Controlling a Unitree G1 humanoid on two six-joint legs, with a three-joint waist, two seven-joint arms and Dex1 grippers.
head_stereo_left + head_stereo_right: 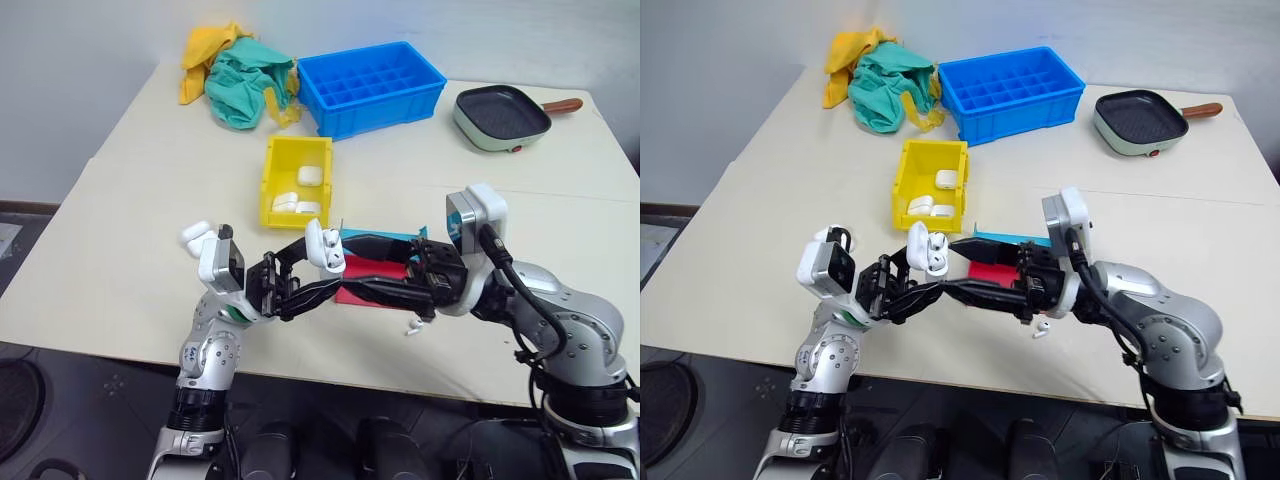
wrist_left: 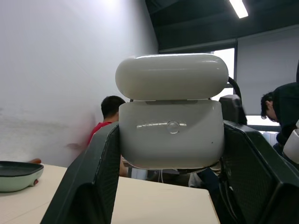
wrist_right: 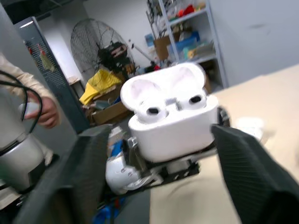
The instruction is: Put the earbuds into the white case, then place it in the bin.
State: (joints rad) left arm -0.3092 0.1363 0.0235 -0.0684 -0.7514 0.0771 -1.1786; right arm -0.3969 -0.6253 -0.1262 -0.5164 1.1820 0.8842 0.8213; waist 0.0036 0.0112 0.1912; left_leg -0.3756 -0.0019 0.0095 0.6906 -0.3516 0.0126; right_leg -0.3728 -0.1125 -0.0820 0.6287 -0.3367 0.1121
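Next, I release the white case from my left gripper in the yellow bin, in the gap [image 1: 287, 180] beside the rearmost case there.
My left gripper [image 1: 322, 266] is shut on the white case [image 1: 326, 248] and holds it upright above the table's front, with the lid flipped open. Two earbuds [image 3: 152, 111] sit in its sockets in the right wrist view. My right gripper [image 1: 325, 274] reaches in from the right, open. Its two black fingers [image 3: 243, 172] stand wide on either side of the case without gripping it. One loose earbud [image 1: 412, 328] lies on the table just under the right wrist. The yellow bin [image 1: 270, 182] stands behind the grippers and holds several white cases.
A red-and-blue tray [image 1: 378, 266] lies under the arms. A blue gridded crate [image 1: 370, 88], a heap of green and yellow cloth [image 1: 235, 72] and a green pan [image 1: 500, 117] line the back. Another white case [image 1: 195, 234] lies by my left wrist. People [image 2: 108, 116] show beyond the table.
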